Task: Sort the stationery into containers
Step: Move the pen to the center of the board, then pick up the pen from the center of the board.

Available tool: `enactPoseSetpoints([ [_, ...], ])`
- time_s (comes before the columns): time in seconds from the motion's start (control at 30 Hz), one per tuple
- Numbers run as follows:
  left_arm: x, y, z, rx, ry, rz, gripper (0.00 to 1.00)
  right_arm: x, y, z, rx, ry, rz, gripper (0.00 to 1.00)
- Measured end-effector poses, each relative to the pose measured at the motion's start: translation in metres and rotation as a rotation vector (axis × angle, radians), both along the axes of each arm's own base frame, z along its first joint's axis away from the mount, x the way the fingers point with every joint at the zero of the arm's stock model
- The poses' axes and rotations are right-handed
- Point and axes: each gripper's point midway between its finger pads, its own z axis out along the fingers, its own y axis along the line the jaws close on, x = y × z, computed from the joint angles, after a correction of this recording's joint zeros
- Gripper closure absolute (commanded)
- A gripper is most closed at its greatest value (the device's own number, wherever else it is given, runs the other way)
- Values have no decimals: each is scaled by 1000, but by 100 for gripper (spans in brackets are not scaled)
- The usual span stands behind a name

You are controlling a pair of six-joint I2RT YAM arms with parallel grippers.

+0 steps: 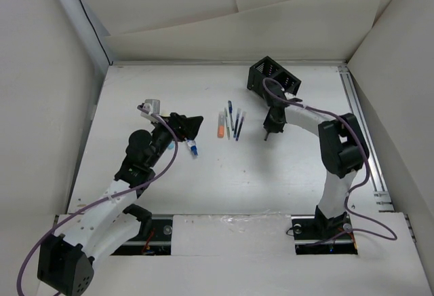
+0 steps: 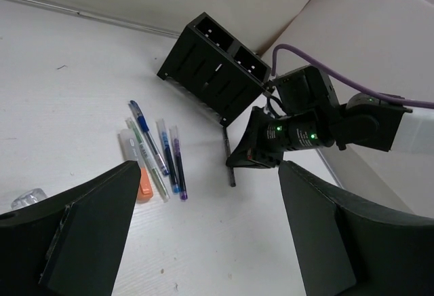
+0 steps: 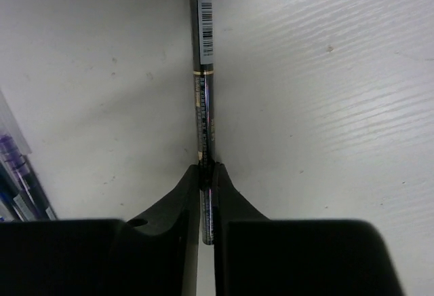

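The dark pen's barcode end sits close to the organiser, so my right gripper will drag the pen clear, then open and take the pen's barcode end (image 3: 203,21).
The black organiser (image 1: 274,77) stands tilted at the back of the table, and also shows in the left wrist view (image 2: 217,65). My right gripper (image 1: 269,133) is in front of it, shut on a dark pen (image 3: 203,72) that lies flat on the table; the pen's end shows in the left wrist view (image 2: 229,163). A row of thin blue and dark pens (image 1: 234,121) and a grey marker with an orange end (image 1: 221,126) lie mid-table. My left gripper (image 1: 192,127) is open and empty, above a stubby white-blue marker (image 1: 193,149).
White board walls close in the table on all sides. A metal rail (image 1: 363,126) runs along the right edge. The right arm's purple cable (image 1: 305,109) loops beside the organiser. The pen row's ends show at the left of the right wrist view (image 3: 17,174).
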Motion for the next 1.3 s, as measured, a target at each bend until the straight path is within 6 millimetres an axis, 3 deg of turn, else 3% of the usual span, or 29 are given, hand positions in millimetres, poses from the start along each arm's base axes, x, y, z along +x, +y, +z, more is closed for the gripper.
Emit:
enactPoseSetpoints([
  [0.1, 0, 0, 1, -2, -3, 1, 20, -3, 7, -1, 12, 4, 18, 99],
  [0.23, -1, 1, 0, -2, -4, 2, 20, -8, 16, -1, 33, -23, 36, 100],
  [0.43, -1, 1, -2, -5, 2, 2, 20, -56, 49, -3, 58, -50, 110, 94],
  [0.5, -1, 1, -2, -4, 3, 1, 20, -73, 58, -3, 65, -51, 137, 82],
  [0.53, -1, 1, -2, -5, 4, 1, 20, -81, 62, -3, 68, -51, 149, 72],
  [0.57, -1, 1, -2, -5, 5, 1, 20, -87, 64, -3, 71, -49, 156, 53],
  [0.6, -1, 1, -2, -5, 5, 1, 20, -91, 66, -2, 72, -51, 160, 46],
  [0.7, 0, 0, -4, -4, 9, 0, 20, -96, 73, 2, 71, -66, 179, 32],
  [0.8, 1, -1, -8, 1, 19, -1, 20, -96, 72, 3, 48, -78, 187, 32],
  [0.9, 2, -2, -10, 4, 25, -2, 20, -93, 63, 2, -4, -72, 193, 39],
  [1.07, 3, -2, -11, 5, 28, -4, 20, -70, 62, 1, -63, -72, 225, 51],
  [1.3, 3, -3, -10, 3, 23, -7, 20, -49, 66, 0, -125, -86, 266, 56],
])
